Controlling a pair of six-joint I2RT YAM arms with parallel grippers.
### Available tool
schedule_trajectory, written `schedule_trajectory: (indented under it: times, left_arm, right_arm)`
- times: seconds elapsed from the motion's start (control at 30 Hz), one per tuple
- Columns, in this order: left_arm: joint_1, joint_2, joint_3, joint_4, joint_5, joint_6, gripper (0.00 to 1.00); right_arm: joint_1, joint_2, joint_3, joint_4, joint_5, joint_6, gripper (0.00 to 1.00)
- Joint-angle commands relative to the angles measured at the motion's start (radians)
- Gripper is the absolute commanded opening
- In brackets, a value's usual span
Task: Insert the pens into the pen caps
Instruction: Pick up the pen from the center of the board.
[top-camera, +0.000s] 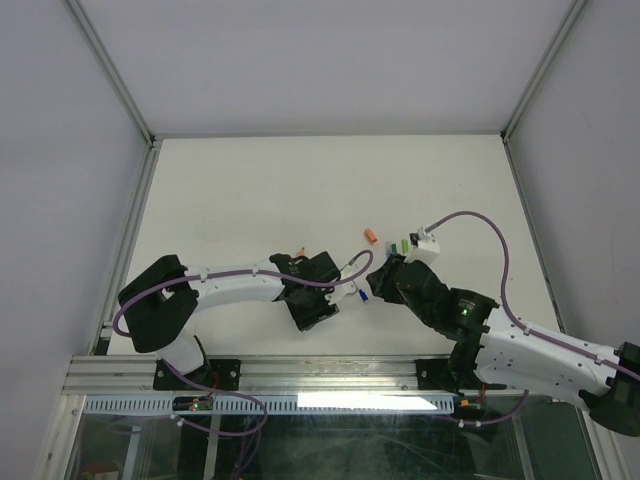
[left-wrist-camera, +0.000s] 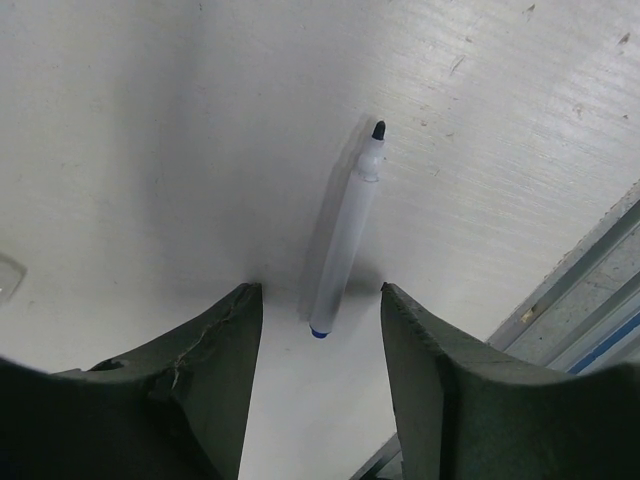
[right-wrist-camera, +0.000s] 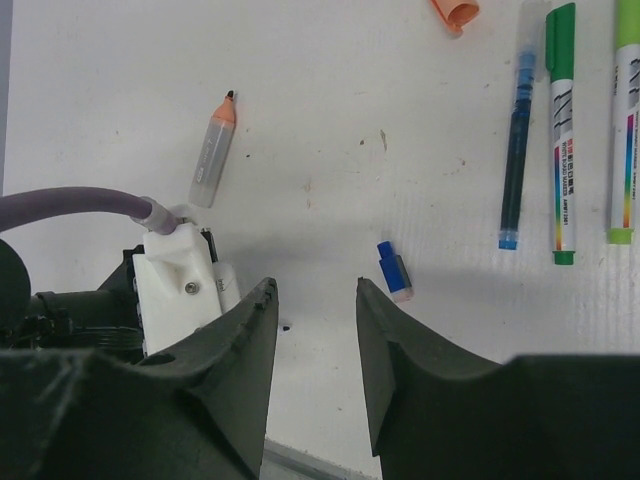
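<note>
My left gripper should grip the pale grey pen's body (top-camera: 333, 309) (right-wrist-camera: 282, 327) next, near the pen's blue end, since my left gripper's open fingers are on either side of that end.
A pen (left-wrist-camera: 346, 232) with a pale grey barrel, a dark tip and a blue rear end lies on the white table. My left gripper (left-wrist-camera: 320, 290) is open just above it, with the blue end between the fingertips and a gap on each side. My right gripper (right-wrist-camera: 315, 290) hangs open over bare table. A blue pen cap (right-wrist-camera: 393, 270) lies just right of its right finger. An orange-tipped pen (right-wrist-camera: 213, 150) lies further off at the left. An orange cap (right-wrist-camera: 455, 12), a blue pen (right-wrist-camera: 515, 150) and two green pens (right-wrist-camera: 562, 130) lie at the upper right. From above, the left gripper (top-camera: 318, 305) and right gripper (top-camera: 383, 280) face each other across the blue cap (top-camera: 363, 296).
The left arm's white camera mount (right-wrist-camera: 175, 280) and purple cable sit close to my right gripper's left finger. The table's metal front rail (left-wrist-camera: 590, 290) runs just in front of the left gripper. White walls (top-camera: 70, 150) enclose the table on three sides.
</note>
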Motion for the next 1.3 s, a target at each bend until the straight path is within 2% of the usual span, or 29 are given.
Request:
schedule_trajectory:
  times: [0.0,0.17,0.37,0.6,0.8,0.97,1.0,1.13,1.27]
  left_arm:
    - [-0.013,-0.029,0.002,0.002,0.000,0.037,0.50]
    - [-0.023,-0.030,0.007,-0.008,0.020,0.045,0.44]
    - [-0.029,-0.002,0.007,-0.009,0.024,0.051,0.27]
    - [-0.036,0.000,0.031,0.022,-0.046,-0.014,0.22]
    - [-0.034,0.126,0.119,0.038,-0.118,-0.102,0.15]
    - [-0.030,0.197,0.213,0.057,-0.138,-0.151,0.18]
    - [-0.028,0.205,0.227,0.055,-0.140,-0.155,0.21]
    - [-0.021,0.198,0.226,0.055,-0.155,-0.151,0.41]
    - [-0.016,0.173,0.183,0.059,-0.153,-0.144,0.44]
  right_arm:
    - [-0.003,0.005,0.024,0.057,0.009,0.002,0.39]
    - [-0.003,-0.002,0.017,0.057,0.009,0.013,0.39]
    - [-0.002,-0.022,0.025,0.036,0.043,0.034,0.39]
    - [-0.003,-0.042,0.032,0.004,0.091,0.065,0.39]
    - [-0.002,-0.050,0.060,-0.090,0.147,0.133,0.39]
    - [-0.003,-0.084,0.063,-0.168,0.187,0.203,0.39]
    - [-0.002,-0.092,0.061,-0.178,0.193,0.212,0.39]
    - [-0.003,-0.121,0.052,-0.218,0.205,0.243,0.39]
    - [-0.003,-0.133,0.044,-0.222,0.211,0.250,0.39]
